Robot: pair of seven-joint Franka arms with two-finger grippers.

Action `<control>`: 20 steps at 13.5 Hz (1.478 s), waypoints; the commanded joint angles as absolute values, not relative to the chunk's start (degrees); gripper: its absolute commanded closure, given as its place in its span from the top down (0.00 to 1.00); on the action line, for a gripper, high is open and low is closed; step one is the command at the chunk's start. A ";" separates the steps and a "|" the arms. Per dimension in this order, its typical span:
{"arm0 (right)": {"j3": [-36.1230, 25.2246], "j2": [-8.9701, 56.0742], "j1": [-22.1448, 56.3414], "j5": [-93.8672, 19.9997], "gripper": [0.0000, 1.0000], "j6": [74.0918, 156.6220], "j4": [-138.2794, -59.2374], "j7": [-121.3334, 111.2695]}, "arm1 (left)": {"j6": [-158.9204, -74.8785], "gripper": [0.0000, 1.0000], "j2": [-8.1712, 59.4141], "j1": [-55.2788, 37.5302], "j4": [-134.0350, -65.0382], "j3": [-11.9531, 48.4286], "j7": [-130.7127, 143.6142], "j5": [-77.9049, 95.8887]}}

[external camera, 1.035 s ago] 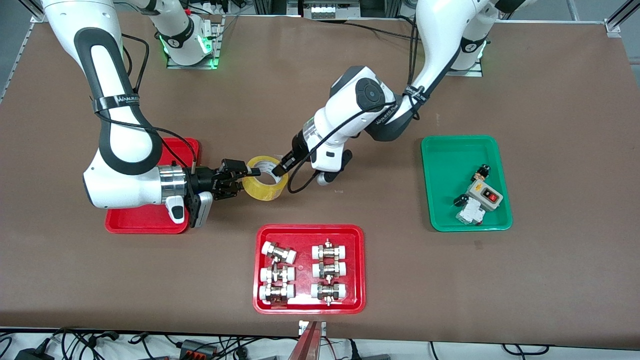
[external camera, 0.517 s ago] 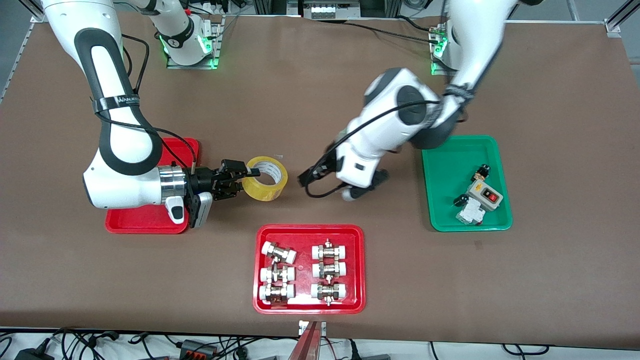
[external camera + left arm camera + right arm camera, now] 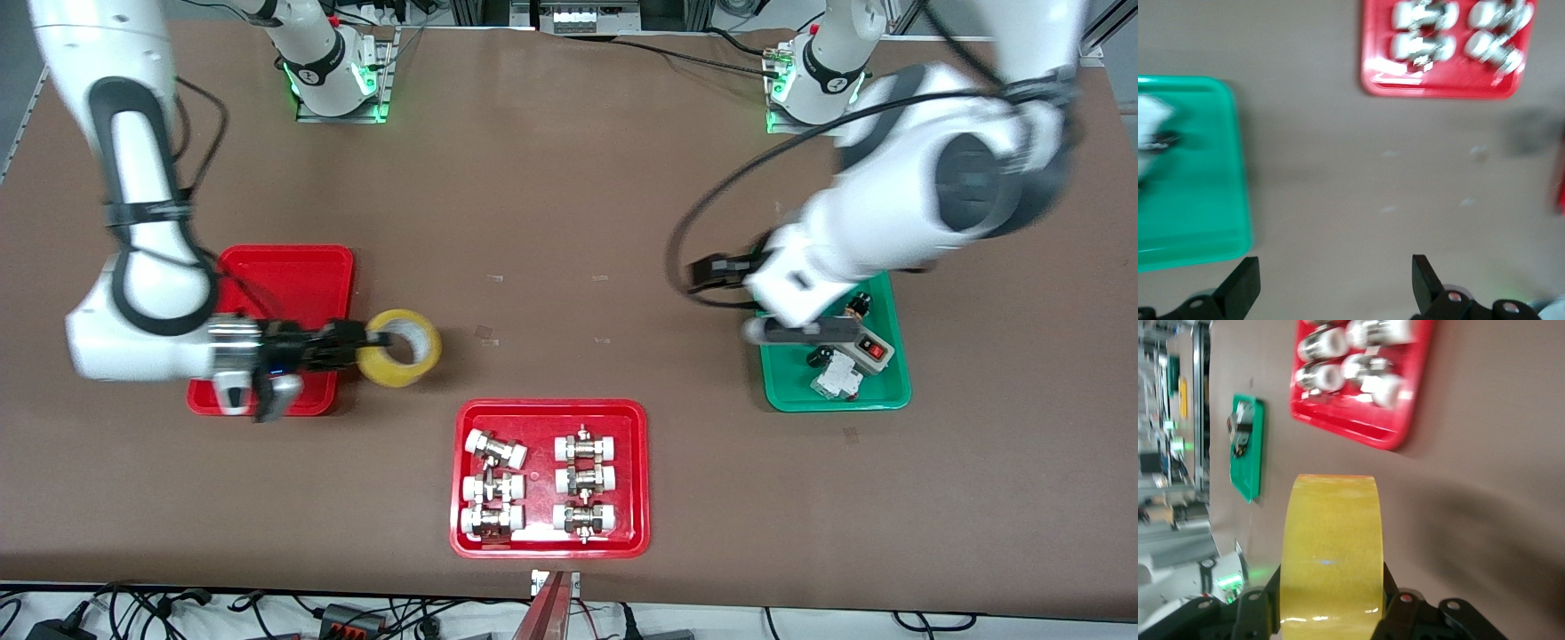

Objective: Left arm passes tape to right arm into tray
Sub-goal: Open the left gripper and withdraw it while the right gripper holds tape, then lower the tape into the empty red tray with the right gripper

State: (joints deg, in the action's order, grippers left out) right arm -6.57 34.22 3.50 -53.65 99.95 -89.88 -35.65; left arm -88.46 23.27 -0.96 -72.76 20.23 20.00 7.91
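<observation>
My right gripper needs to release the yellowish tape in the middle of the plain red tray (image 3: 270, 320). It now hangs just off that tray's edge.
The yellowish tape (image 3: 400, 348) hangs in my right gripper (image 3: 372, 341), which is shut on it just off the plain red tray (image 3: 289, 271), at the tray's edge toward the left arm's end. In the right wrist view the tape (image 3: 1331, 527) fills the gap between the black fingers of the right gripper (image 3: 1331, 590). My left gripper (image 3: 711, 268) is open and empty, pulled back to the green tray's edge. In the left wrist view the left gripper (image 3: 1333, 263) has its fingers wide apart over bare table.
A red tray with white-capped metal fittings (image 3: 551, 411) lies nearer the front camera at mid table; it also shows in both wrist views (image 3: 1438, 88) (image 3: 1358, 430). A green tray (image 3: 787, 387) with a switch box lies toward the left arm's end, under the left arm.
The left gripper let go of the tape and drew back to the green tray. The right arm moved the tape toward the plain red tray and the front camera.
</observation>
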 commanded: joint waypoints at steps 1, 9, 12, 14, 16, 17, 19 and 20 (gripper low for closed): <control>-5.54 34.27 -4.72 -51.95 0.17 95.29 -90.79 -32.08 | -80.00 1.00 22.51 6.38 -69.09 21.18 8.39 0.22; -5.62 38.84 -14.32 -48.00 0.17 91.41 -93.78 -32.17 | -94.73 1.00 3.00 16.08 -98.25 21.44 0.35 -3.78; -5.62 39.55 -16.16 -47.46 0.18 89.83 -94.13 -33.04 | -94.05 1.00 7.45 16.17 -91.52 21.18 -0.96 -4.04; -5.54 39.73 -16.35 -44.92 0.19 90.09 -93.96 -33.57 | -92.64 1.00 9.14 16.08 -87.99 20.83 -2.89 -4.13; -5.54 40.51 -16.35 -44.65 0.19 90.61 -94.04 -35.32 | -92.02 1.00 9.23 16.17 -87.28 20.57 -2.37 -4.04; -5.62 41.21 -16.43 -44.65 0.20 90.79 -93.96 -36.12 | -91.76 1.00 9.14 16.26 -86.93 20.57 -2.46 -4.22; -5.54 41.84 -16.78 -44.65 0.21 91.49 -93.78 -36.56 | -88.53 1.00 7.13 16.26 -87.71 21.35 -2.11 -4.04; -5.54 41.92 -16.87 -44.65 0.21 91.58 -93.52 -36.65 | -84.76 1.00 5.99 16.17 -88.06 21.44 -1.67 -3.61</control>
